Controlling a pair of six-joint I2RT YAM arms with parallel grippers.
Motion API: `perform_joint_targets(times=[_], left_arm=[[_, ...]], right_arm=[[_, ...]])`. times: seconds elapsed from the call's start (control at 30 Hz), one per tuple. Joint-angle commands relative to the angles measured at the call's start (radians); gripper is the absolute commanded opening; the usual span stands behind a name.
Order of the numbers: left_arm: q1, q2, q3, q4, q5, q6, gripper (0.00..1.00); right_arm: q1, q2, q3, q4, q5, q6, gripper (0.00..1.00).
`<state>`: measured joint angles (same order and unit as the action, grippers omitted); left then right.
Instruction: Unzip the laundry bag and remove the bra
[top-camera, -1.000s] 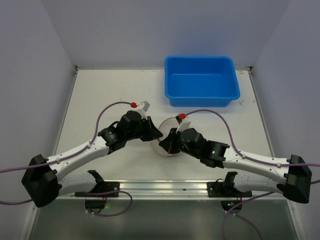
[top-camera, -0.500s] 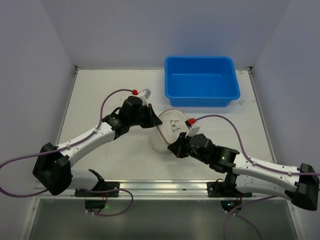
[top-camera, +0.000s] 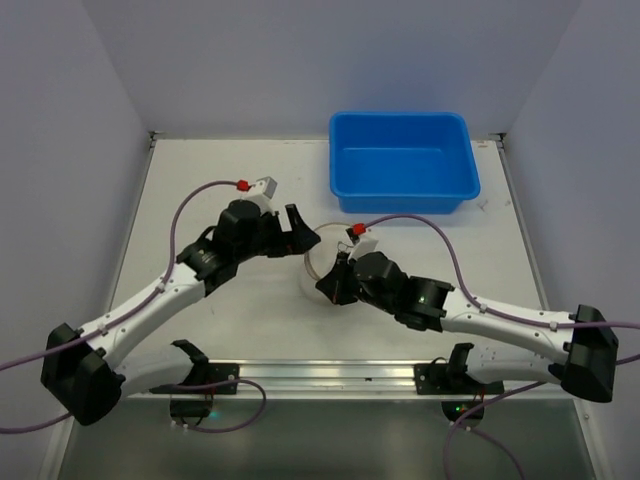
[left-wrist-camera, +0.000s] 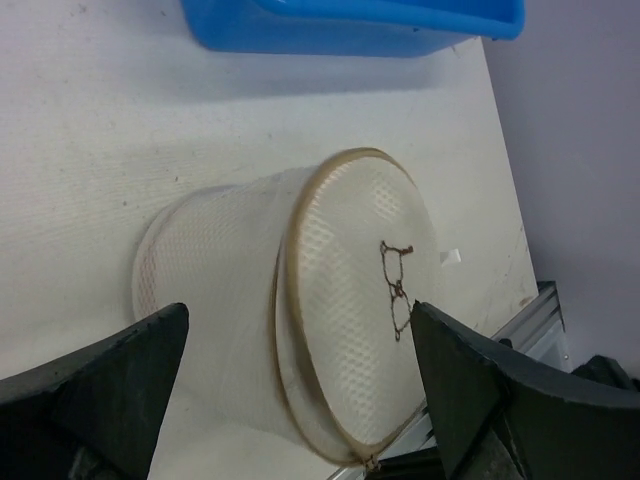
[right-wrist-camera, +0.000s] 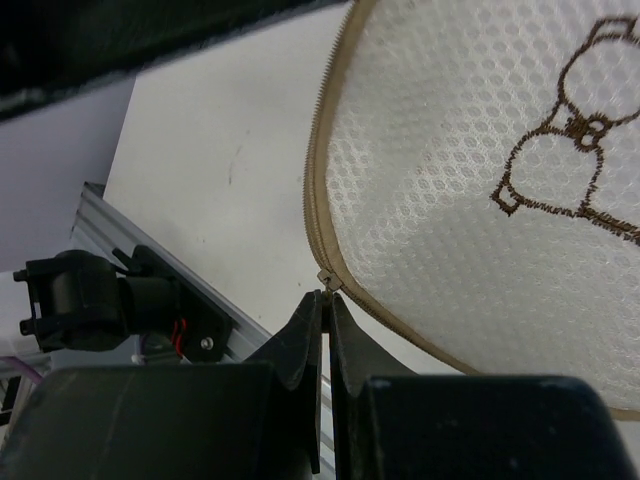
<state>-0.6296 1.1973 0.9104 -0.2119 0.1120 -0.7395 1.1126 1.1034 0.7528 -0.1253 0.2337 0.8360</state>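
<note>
The laundry bag is held only by my right gripper, by the zipper pull, so next my left gripper grips the bag's tan zipper band (left-wrist-camera: 328, 416) close by before I unzip.
The laundry bag (left-wrist-camera: 220, 290), a white mesh drum with a tan zipper band, lies tilted on its side on the table. Its flat top with the bra outline (left-wrist-camera: 395, 290) faces right in the left wrist view. My left gripper (left-wrist-camera: 300, 312) is open, its fingers either side of the bag without touching it. My right gripper (right-wrist-camera: 326, 297) is shut on the zipper pull (right-wrist-camera: 328, 279) at the lower rim of the bag (right-wrist-camera: 450, 170). From above, the bag (top-camera: 316, 262) sits between the left gripper (top-camera: 303, 232) and the right gripper (top-camera: 331, 290). The bra is hidden.
A big blue plastic tub (top-camera: 402, 160) stands at the back right, just beyond the bag; its wall (left-wrist-camera: 350, 25) shows at the top of the left wrist view. An aluminium rail (top-camera: 320, 375) runs along the table's near edge.
My left gripper has opened, let go of the bag and drawn back to the left. My right gripper, still pinching the zipper pull, has moved left and a little back.
</note>
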Motion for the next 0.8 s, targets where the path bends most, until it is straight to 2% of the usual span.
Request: perform_joint_targets(times=[0.0, 0.1, 0.2, 0.4, 0.5, 0.6, 0.63, 0.7, 0.77], left_arm=[[0.005, -0.132, -0.12, -0.009, -0.067, -0.066, 0.96], [0.004, -0.24, -0.197, -0.027, -0.094, -0.1, 0.96], [0.001, -0.277, -0.238, -0.021, -0.074, -0.132, 0.95], [-0.076, -0.204, -0.272, 0.097, -0.049, -0.189, 0.89], [-0.117, -0.142, -0.269, 0.158, -0.054, -0.21, 0.83], [-0.128, -0.114, -0.257, 0.169, -0.057, -0.212, 0.47], [-0.128, -0.114, -0.255, 0.167, -0.072, -0.21, 0.19], [-0.127, -0.122, -0.246, 0.146, -0.106, -0.199, 0.0], [-0.125, -0.123, -0.222, 0.12, -0.139, -0.178, 0.0]], right_arm=[[0.006, 0.029, 0.06, 0.052, -0.007, -0.015, 0.0], [0.004, 0.05, 0.063, 0.065, -0.017, -0.017, 0.0], [0.004, 0.067, 0.057, 0.076, -0.031, -0.011, 0.0], [0.004, 0.073, 0.046, 0.084, -0.034, -0.005, 0.0], [0.004, 0.07, 0.037, 0.081, -0.034, -0.003, 0.0], [0.004, 0.055, 0.013, 0.076, -0.033, 0.0, 0.0], [0.004, 0.049, 0.004, 0.075, -0.03, 0.002, 0.0], [0.004, 0.026, -0.024, 0.064, -0.025, 0.002, 0.0], [0.004, -0.003, -0.047, 0.05, -0.013, 0.0, 0.0]])
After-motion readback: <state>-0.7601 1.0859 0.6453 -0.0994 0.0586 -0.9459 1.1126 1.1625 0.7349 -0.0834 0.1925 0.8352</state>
